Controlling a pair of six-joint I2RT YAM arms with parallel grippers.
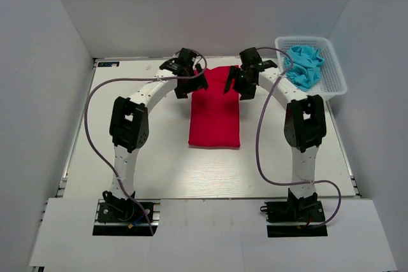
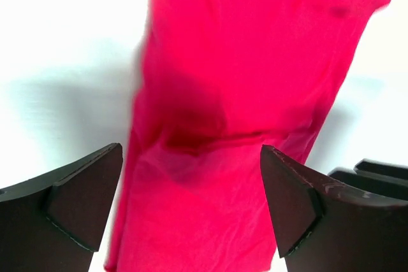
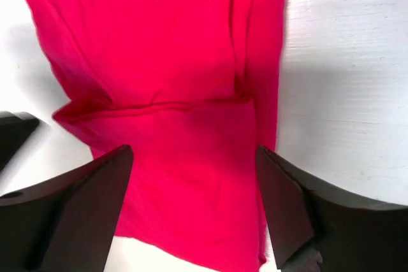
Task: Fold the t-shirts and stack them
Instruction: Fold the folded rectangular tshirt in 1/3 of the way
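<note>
My right gripper is to go next to the near corner [image 1: 238, 147] [image 3: 260, 261] of the bright red t-shirt, on the side toward the basket, and close there.
The bright red t-shirt [image 1: 215, 109] lies on the table as a narrow lengthwise-folded strip, its far end between the two grippers. My left gripper [image 1: 189, 82] is open over the strip's far left part; in the left wrist view the red cloth [image 2: 236, 93] fills the space between the spread fingers [image 2: 83, 202]. My right gripper [image 1: 237, 85] is open over the far right part; the right wrist view shows the red cloth [image 3: 172, 68] with a fold line between its fingers [image 3: 287, 208]. The light turquoise t-shirt [image 1: 304, 65] lies crumpled in the basket.
A white plastic mesh basket [image 1: 336, 78] stands at the back right corner of the white table [image 1: 153, 164]. White walls close in the left, back and right sides. Purple cables loop off both arms.
</note>
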